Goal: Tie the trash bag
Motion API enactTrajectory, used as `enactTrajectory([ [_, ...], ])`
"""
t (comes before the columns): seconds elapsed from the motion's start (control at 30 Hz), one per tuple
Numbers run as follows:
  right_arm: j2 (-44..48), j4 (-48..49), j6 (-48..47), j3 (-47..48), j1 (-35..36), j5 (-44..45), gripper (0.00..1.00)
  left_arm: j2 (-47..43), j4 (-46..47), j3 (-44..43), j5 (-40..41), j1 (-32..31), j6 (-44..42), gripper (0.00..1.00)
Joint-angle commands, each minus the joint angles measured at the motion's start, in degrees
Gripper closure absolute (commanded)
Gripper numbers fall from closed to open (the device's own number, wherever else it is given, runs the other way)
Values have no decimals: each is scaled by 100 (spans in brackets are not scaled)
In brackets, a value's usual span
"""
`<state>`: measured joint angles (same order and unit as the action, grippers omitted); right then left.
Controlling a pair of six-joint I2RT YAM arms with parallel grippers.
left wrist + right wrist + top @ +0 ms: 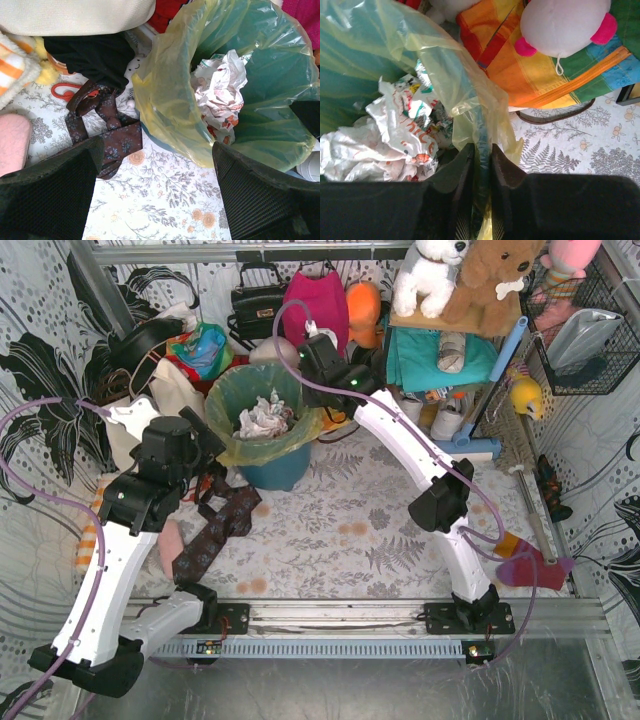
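Note:
The trash bag will next be grabbed by my left gripper by its hanging edge (220, 454) (147, 125), on the teal bin's side that is nearest the dark floral necktie.
The trash bag (262, 420) is thin yellow-green plastic lining a teal round bin (275, 468), with crumpled white paper (265, 418) inside. My right gripper (310, 375) is at the bag's far right rim. In the right wrist view my right gripper (481, 155) is shut on the bag (455, 85), pinching the bag film and a teal strip of the bin rim between its jaws. My left gripper (215, 455) is open and empty to the left of the bin. In the left wrist view my left gripper (155, 190) is over the floral table cover, short of the bag (170, 100).
A dark floral necktie (215, 530) lies on the cover left of the bin, also in the left wrist view (115, 135). A cream tote (165, 390), handbags (255, 305) and a rainbow bag (545, 75) crowd the back. A shelf with plush toys (470, 280) stands right.

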<state>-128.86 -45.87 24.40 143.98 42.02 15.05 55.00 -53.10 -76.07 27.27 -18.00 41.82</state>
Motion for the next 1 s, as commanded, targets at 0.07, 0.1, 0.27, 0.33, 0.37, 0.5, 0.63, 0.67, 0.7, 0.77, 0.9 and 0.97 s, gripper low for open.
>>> enactTrajectory([
  [0.07,201,25,-134,-2,76,285,93,-29,-7,-65,280,-19,111,2],
  [0.1,275,-10,-152,-2,78,293,96,-33,-7,-72,295,-19,112,2],
  [0.27,696,-384,-189,-40,78,359,100,-29,16,-57,314,-19,99,2],
  [0.33,929,-556,-134,-187,78,393,100,-18,30,-50,302,-19,100,2],
  [0.37,1076,-629,-92,-309,78,407,100,-12,45,-44,268,-19,92,2],
  [0.5,1828,-748,215,-1245,83,504,100,8,156,16,140,-18,90,2],
  [0.63,2905,-654,753,-2486,85,724,100,51,227,70,30,-19,103,2],
  [0.67,3151,-652,910,-2805,79,771,100,68,240,87,2,-19,106,2],
  [0.7,3453,-656,1097,-3099,84,863,100,84,265,98,-32,-19,117,2],
  [0.77,3980,-675,1459,-3724,78,1055,100,124,310,125,-109,-18,123,2],
  [0.9,5021,-654,2336,-5070,81,1215,100,205,420,182,-349,-19,159,2],
  [0.97,5509,-650,2908,-5669,85,1234,100,253,466,216,-451,-19,181,2],
])
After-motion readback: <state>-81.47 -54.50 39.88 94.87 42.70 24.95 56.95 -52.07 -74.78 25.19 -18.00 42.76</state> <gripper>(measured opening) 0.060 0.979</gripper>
